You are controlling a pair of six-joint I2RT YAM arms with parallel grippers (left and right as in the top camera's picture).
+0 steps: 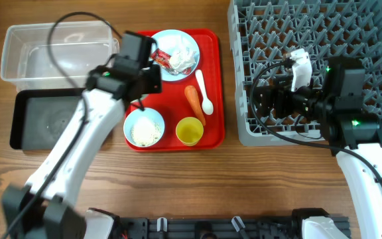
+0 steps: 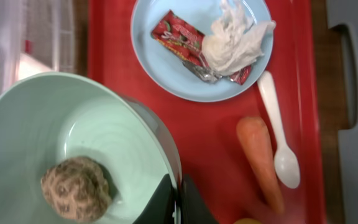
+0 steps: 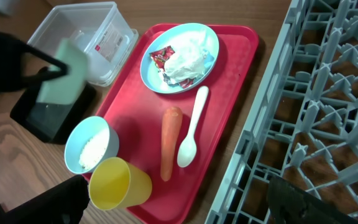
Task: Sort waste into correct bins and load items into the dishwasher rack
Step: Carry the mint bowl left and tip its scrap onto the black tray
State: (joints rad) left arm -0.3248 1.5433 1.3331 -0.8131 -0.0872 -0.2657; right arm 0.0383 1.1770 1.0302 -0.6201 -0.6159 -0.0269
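Observation:
Next, I need to tip the scrap onto the black tray, and only then release the mint bowl from my left gripper on the red tray [image 1: 143, 91], between blue plate and rice bowl.
My left gripper [image 2: 179, 199] is shut on the rim of a mint bowl [image 2: 67, 143] with a small brown lump [image 2: 75, 188] inside. In the right wrist view that bowl [image 3: 64, 73] hangs tilted over the black tray [image 3: 51, 118], beside the clear tub [image 3: 98, 31]. On the red tray [image 1: 214, 79], the blue plate [image 1: 186, 41] holds a red wrapper [image 2: 179, 34] and a white tissue [image 2: 235, 40]. The carrot [image 1: 194, 101], spoon [image 1: 203, 91], yellow cup [image 1: 190, 131] and rice bowl [image 1: 144, 127] lie nearby. My right gripper [image 3: 179, 211] stands open and empty by the grey rack [image 1: 323, 40].
The clear tub [image 1: 52, 50] and black tray [image 1: 45, 119] sit at the left, side by side. The red tray lies between them and the rack. Bare wood runs along the table's front.

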